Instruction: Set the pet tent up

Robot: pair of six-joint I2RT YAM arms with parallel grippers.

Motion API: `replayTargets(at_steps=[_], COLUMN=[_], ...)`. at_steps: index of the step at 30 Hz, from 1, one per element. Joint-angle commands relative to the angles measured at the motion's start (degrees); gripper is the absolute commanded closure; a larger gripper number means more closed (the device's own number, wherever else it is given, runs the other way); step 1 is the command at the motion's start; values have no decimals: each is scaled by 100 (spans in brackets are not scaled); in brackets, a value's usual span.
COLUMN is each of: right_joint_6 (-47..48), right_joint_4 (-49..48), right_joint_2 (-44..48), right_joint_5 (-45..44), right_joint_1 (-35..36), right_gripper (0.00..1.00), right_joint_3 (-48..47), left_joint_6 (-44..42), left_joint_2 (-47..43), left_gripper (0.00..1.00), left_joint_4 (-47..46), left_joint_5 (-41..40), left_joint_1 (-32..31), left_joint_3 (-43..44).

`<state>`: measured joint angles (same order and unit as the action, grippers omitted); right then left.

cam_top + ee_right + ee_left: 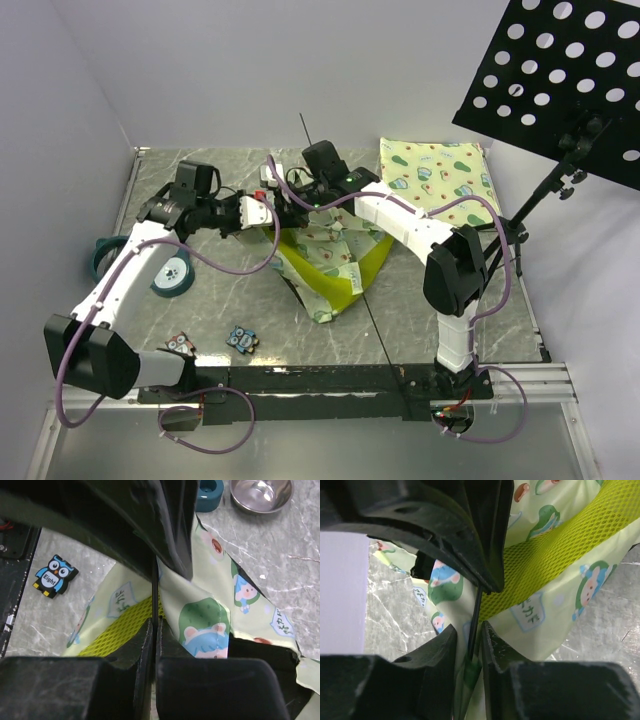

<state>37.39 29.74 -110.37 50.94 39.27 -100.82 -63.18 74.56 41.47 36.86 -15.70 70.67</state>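
Observation:
I should back my left gripper off and pinch the fabric (463, 705) past the spot where the pole goes into the fabric, as my left gripper's open fingers straddle that spot.
The pet tent (330, 262) lies collapsed mid-table, pale green cartoon fabric with lime-yellow mesh (555, 555) and a black base. A thin black pole (305, 132) sticks up behind it. My left gripper (266, 213) is at the tent's left top corner. In the left wrist view its jaws (469, 630) stand a little apart, open, with the pole (476, 607) and a fold of fabric loosely between them. My right gripper (290, 198) is just beside it. In the right wrist view it (155, 622) is shut on the pole (155, 592).
A flat mat (440, 175) of similar print lies at the back right. A paw-print bowl (172, 275) and a teal ring (100, 258) sit at the left, with two owl tiles (241, 338) near the front. A black perforated stand (560, 70) overhangs the right.

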Motion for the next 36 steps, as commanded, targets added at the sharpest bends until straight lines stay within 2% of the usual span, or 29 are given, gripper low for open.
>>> replayTargets(at_steps=[1,3,6,7,8,9,12,14,18,20,30,36], right_joint_6=[-188,-162,-65,-30,-4,32,84,85,85,41,-74,-109], right_joint_4=[-557,-460,-425,-399,-372,-329,-258,-240,-205,-214,-249,-223], right_joint_2=[103,59,77,77,59,59,33,24,-2,-2,15,-38], right_joint_5=[435,435,391,399,399,399,417,417,452,461,435,399], right_joint_1=[55,46,11,2,-7,-7,-7,-7,-7,-7,20,20], right_gripper=[100,100,100,100,100,100,100,100,100,100,100,100], right_joint_3=[-395,-465,-378,-360,-351,-360,-386,-395,-465,-483,-527,-571], left_joint_6=[173,376,394,420,499,665,1035,888,123,-115,-353,-415], left_joint_2=[129,76,-195,-336,-468,-634,-1066,-1181,-1015,-874,-654,-654], left_gripper=[68,62,51,44,40,30,23,26,47,52,65,67], left_joint_4=[1,80,343,344,292,169,-384,-255,500,756,449,388], left_joint_5=[-13,127,864,1093,1260,1419,1657,1684,1789,1894,1596,1588], left_joint_1=[-143,-48,408,576,699,848,1130,1210,1263,1263,1122,1008], left_joint_3=[-10,139,377,403,395,342,70,17,192,324,350,342])
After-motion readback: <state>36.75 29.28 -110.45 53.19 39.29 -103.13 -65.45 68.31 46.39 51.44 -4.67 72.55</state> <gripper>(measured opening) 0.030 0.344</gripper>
